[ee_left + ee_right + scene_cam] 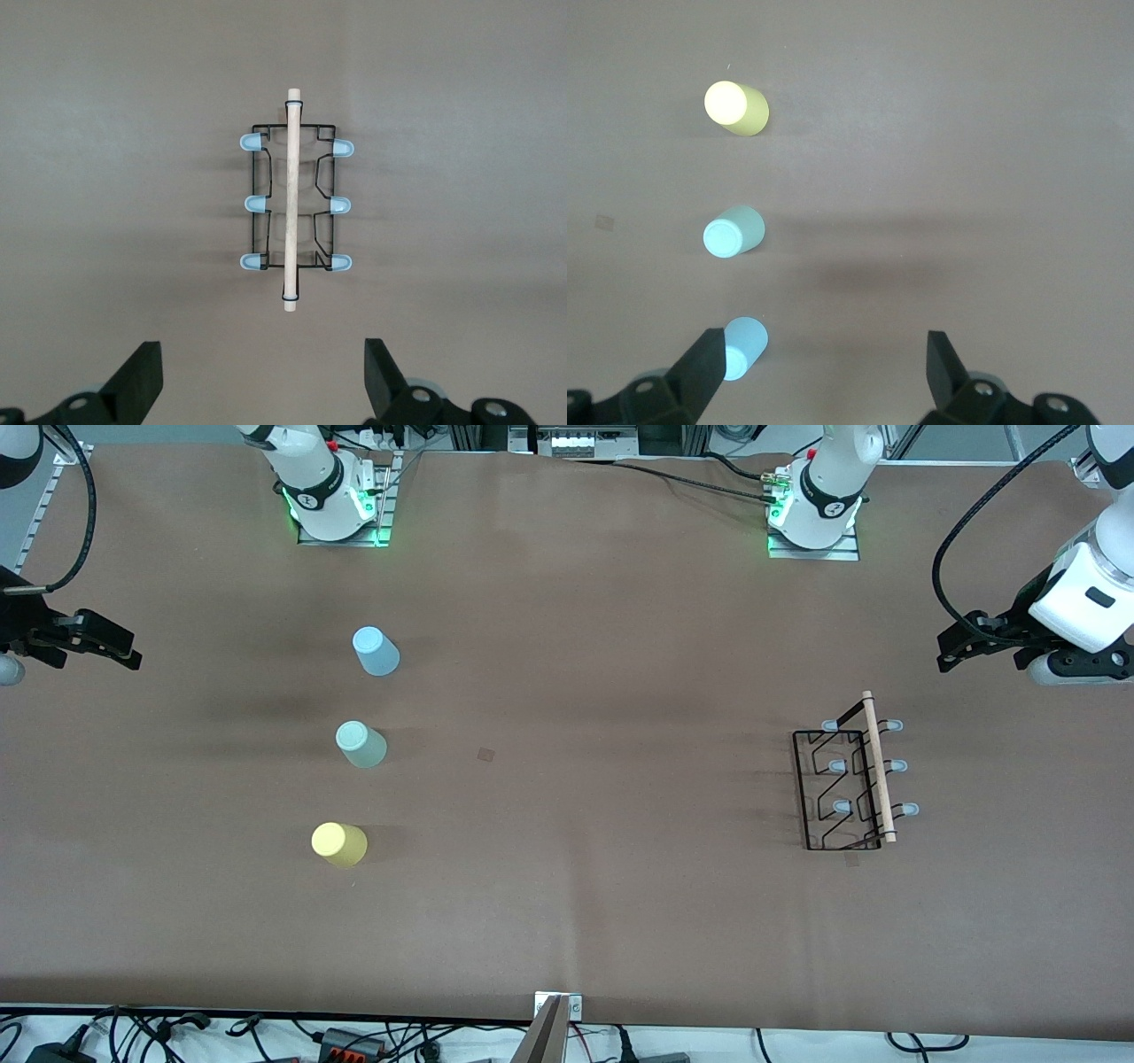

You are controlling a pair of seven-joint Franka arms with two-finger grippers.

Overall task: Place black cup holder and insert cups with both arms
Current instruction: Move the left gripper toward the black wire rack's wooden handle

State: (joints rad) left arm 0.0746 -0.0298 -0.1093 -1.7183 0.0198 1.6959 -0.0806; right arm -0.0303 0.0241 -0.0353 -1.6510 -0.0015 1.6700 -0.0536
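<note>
Next, my left gripper grips the wooden rod handle [874, 750] [291, 228] of the black cup holder, just off the handle's middle toward the arm bases.
The black cup holder [846, 788] rests on the table toward the left arm's end, its wooden rod handle [879, 766] on top. It also shows in the left wrist view [292, 204]. My left gripper [952, 651] hangs open and empty over the table beside the holder, also seen in its wrist view [263, 372]. Three cups stand in a row toward the right arm's end: light blue [376, 652], mint green [361, 745], yellow [339, 844]. My right gripper [124, 648] is open and empty over the table's end, apart from the cups; in its wrist view [824, 367] the blue cup [744, 347] is next to one finger.
The two arm bases [332, 505] [815, 514] stand along the table's edge farthest from the front camera. A small brown patch [485, 755] marks the cloth at mid table. Cables and a metal bracket [554, 1027] lie along the edge nearest that camera.
</note>
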